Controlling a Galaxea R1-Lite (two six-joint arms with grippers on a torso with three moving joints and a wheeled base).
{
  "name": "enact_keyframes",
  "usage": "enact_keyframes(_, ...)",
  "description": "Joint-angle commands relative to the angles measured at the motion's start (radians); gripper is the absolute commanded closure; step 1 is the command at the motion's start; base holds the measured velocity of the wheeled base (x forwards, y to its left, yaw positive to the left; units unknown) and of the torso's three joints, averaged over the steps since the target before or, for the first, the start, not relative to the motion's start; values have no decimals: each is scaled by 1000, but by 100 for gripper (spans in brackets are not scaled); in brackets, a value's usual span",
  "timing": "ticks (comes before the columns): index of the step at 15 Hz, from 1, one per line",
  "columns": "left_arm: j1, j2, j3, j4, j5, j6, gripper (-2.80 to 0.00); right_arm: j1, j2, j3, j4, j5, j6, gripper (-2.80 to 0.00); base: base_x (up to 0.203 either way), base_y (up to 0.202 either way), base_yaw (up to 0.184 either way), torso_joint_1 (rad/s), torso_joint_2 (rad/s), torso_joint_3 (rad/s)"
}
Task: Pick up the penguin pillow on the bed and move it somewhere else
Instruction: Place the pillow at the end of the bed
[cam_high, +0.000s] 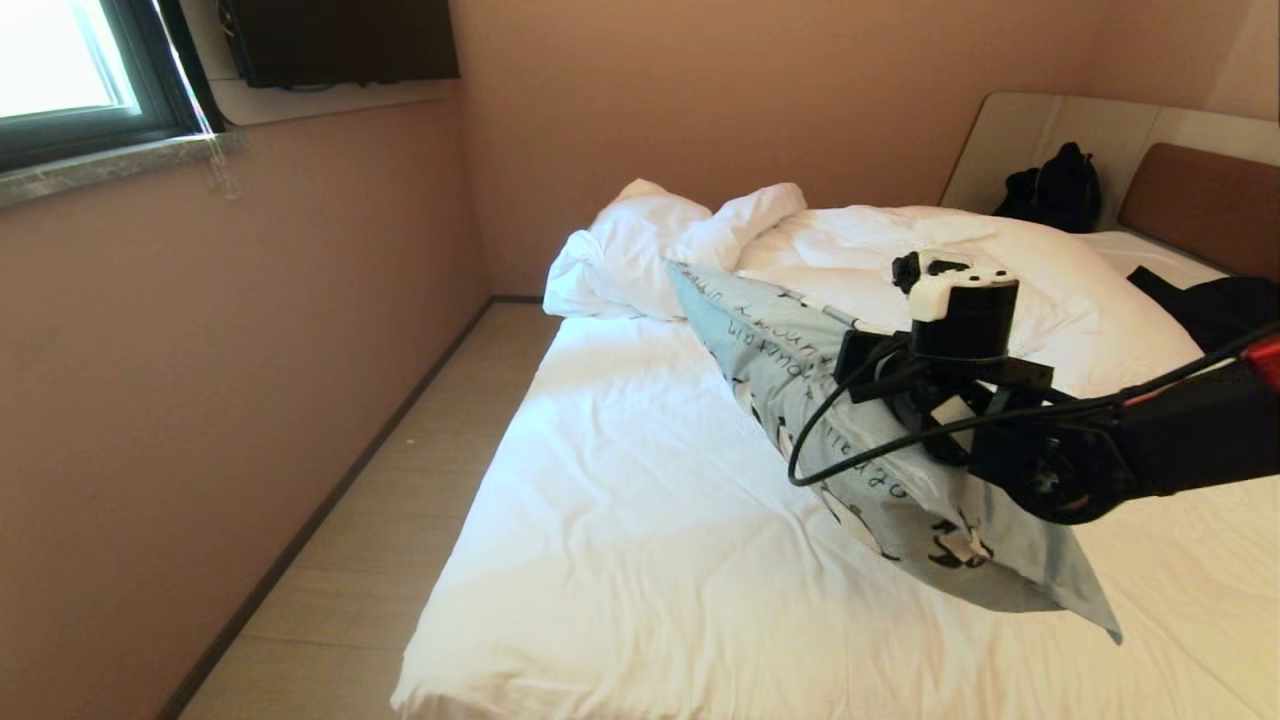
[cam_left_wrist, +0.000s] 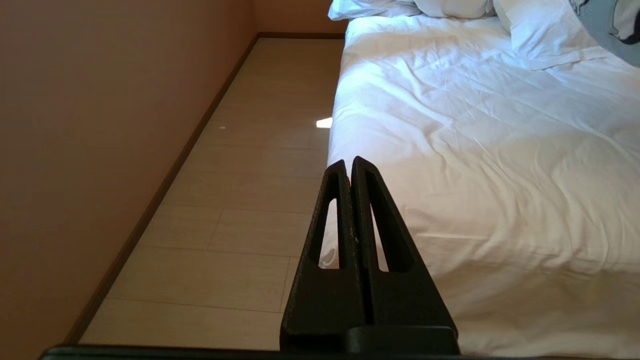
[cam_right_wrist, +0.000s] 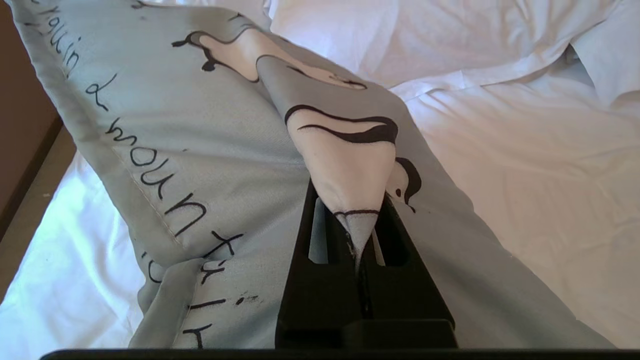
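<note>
I need to set the penguin pillow down flat with my right gripper on the white sheet (cam_high: 758, 509) in front of the bunched duvet.
The light blue penguin pillow (cam_high: 800, 400) hangs tilted above the white bed (cam_high: 620, 520), one corner high towards the bunched duvet, the other low at the right. My right gripper (cam_high: 925, 415) is shut on a pinched fold of the penguin pillow (cam_right_wrist: 210, 150); the right gripper (cam_right_wrist: 357, 215) has the cloth squeezed between its black fingers (cam_right_wrist: 320, 240). The left gripper (cam_left_wrist: 348, 165) is shut on nothing, low beside the bed (cam_left_wrist: 475, 150) edge over the floor. A corner of the penguin pillow (cam_left_wrist: 612, 25) shows there too.
A crumpled white duvet (cam_high: 760, 250) and pillows lie at the head end. A black bag (cam_high: 1055, 190) leans on the headboard (cam_high: 1205, 200), and dark clothing (cam_high: 1215, 305) lies at the right. A narrow floor strip (cam_high: 390, 500) runs between bed and wall.
</note>
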Motion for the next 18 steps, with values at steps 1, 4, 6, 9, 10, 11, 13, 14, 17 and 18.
enact_keyframes(1, 0, 0, 2, 0, 0, 0, 0, 6, 117, -107, -4, -5, -46, 0, 0, 0, 0, 0, 0, 0)
enact_keyframes(4, 0, 0, 2, 0, 0, 0, 0, 16, 257, -306, -3, -25, -84, 0, 0, 0, 0, 0, 0, 0)
enact_keyframes(6, 0, 0, 2, 0, 0, 0, 0, 19, 379, -453, -4, -57, -134, 0, 0, 0, 0, 0, 0, 0)
enact_keyframes(9, 0, 0, 2, 0, 0, 0, 0, 22, 542, -658, -3, -84, -207, 0, 0, 0, 0, 0, 0, 0)
enact_keyframes(10, 0, 0, 2, 0, 0, -1, 0, 26, 585, -716, -1, -100, -230, 0, 0, 0, 0, 0, 0, 0)
enact_keyframes(11, 1, 0, 2, 0, 0, 0, 0, 32, 633, -768, 0, -119, -254, 0, 0, 0, 0, 0, 0, 0)
enact_keyframes(13, 0, 0, 2, 0, 0, 0, 0, 40, 674, -791, -1, -133, -298, 0, 0, 0, 0, 0, 0, 0)
enact_keyframes(14, 0, 0, 2, 0, 0, -1, 0, 41, 684, -791, -3, -131, -303, 0, 0, 0, 0, 0, 0, 0)
enact_keyframes(17, 0, 0, 2, 0, 0, 0, 0, 41, 692, -791, -3, -139, -301, 0, 0, 0, 0, 0, 0, 0)
enact_keyframes(18, 0, 0, 2, 0, 0, -1, 0, 41, 695, -790, -5, -140, -302, 0, 0, 0, 0, 0, 0, 0)
